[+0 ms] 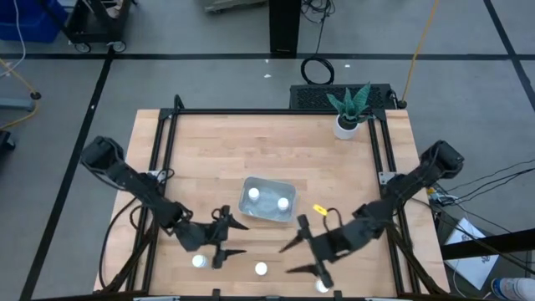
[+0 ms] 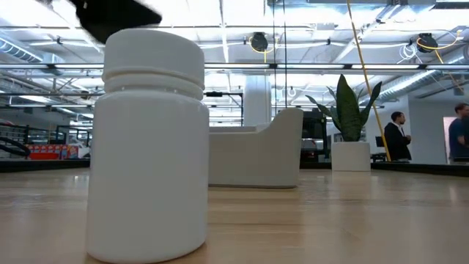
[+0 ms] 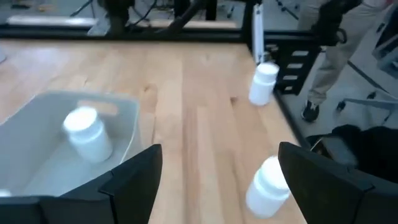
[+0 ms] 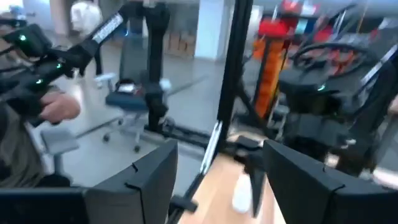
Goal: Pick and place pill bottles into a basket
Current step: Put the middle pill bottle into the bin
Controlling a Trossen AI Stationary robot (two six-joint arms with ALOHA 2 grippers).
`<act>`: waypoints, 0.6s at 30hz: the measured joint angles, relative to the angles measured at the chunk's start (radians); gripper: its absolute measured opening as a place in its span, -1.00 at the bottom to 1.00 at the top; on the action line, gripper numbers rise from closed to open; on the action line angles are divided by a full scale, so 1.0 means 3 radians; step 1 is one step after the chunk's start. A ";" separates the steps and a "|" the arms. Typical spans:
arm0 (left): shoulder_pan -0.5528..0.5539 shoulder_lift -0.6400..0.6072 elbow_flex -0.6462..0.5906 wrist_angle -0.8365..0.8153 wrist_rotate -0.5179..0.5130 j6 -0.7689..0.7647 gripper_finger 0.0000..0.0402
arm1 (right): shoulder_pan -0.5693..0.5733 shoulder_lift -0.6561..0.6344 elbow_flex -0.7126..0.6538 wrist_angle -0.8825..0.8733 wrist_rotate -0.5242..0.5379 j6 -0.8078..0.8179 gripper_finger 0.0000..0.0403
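The cap of the middle pill bottle (image 1: 261,267) (image 3: 273,173), the one standing between the other two along the table's front edge, will be gripped by my left gripper.
The pale grey-blue basket (image 1: 267,209) sits mid-table with two white pill bottles (image 1: 254,196) (image 1: 283,202) in it. Three more bottles stand upright on the wood near the front edge: one at the left (image 1: 199,261), one in the middle (image 1: 261,269) and one at the right (image 1: 322,286). My left gripper (image 1: 241,238) is open and empty, between the left and middle bottles, just near-left of the basket. In its wrist view (image 3: 217,180) the basket (image 3: 118,118) and two standing bottles (image 3: 267,186) (image 3: 264,84) show. My right gripper (image 1: 286,259) is open and empty, between the middle and right bottles.
A white pot with a green plant (image 1: 347,124) stands at the far right corner. A black frame (image 1: 163,142) runs along the table's sides. One bottle (image 2: 150,147) stands close to the low camera. A person's hand (image 4: 56,109) and people (image 2: 396,136) show beyond the table.
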 joint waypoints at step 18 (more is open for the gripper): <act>0.0055 0.1069 0.1792 -0.1800 0.0648 -0.0101 0.61 | 0.0414 -0.1028 -0.1545 0.1753 0.0658 -0.0390 0.06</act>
